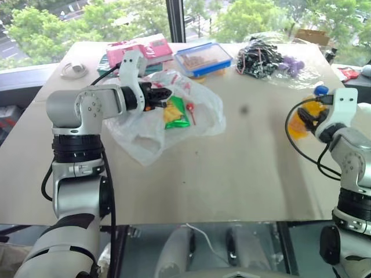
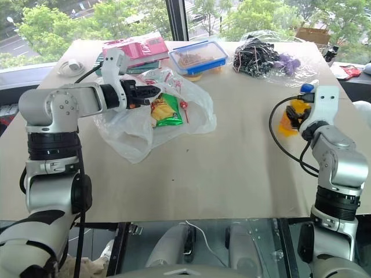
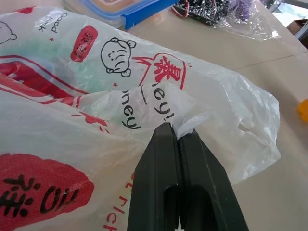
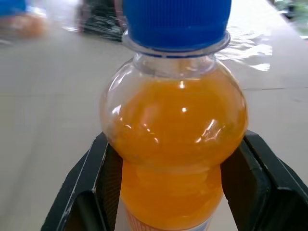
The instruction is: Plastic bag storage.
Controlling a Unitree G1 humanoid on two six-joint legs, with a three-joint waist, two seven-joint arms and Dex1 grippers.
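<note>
The robot's right gripper needs to release the orange drink bottle inside the plastic bag, on top of the green snack packet (image 1: 175,113).
The plastic bag (image 1: 139,136), thin white with red printed panels, lies crumpled on the left half of the table. A green snack packet (image 1: 175,113) shows through its open mouth. My left gripper (image 1: 165,95) is shut on a fold of the bag's upper edge, and the left wrist view shows film pinched at the closed fingertips (image 3: 168,137). On the right, my right gripper (image 4: 174,139) holds an orange drink bottle (image 4: 175,130) with a blue cap (image 1: 320,90). One black finger presses each side of the bottle, just below its bulge.
Along the table's far edge lie a pink package (image 1: 139,49), a blue-lidded food box (image 1: 203,58) and a clear crinkly bag of black and purple things (image 1: 264,58). A white round object (image 1: 74,69) sits far left. Bare tabletop (image 1: 232,168) spreads across the middle and front.
</note>
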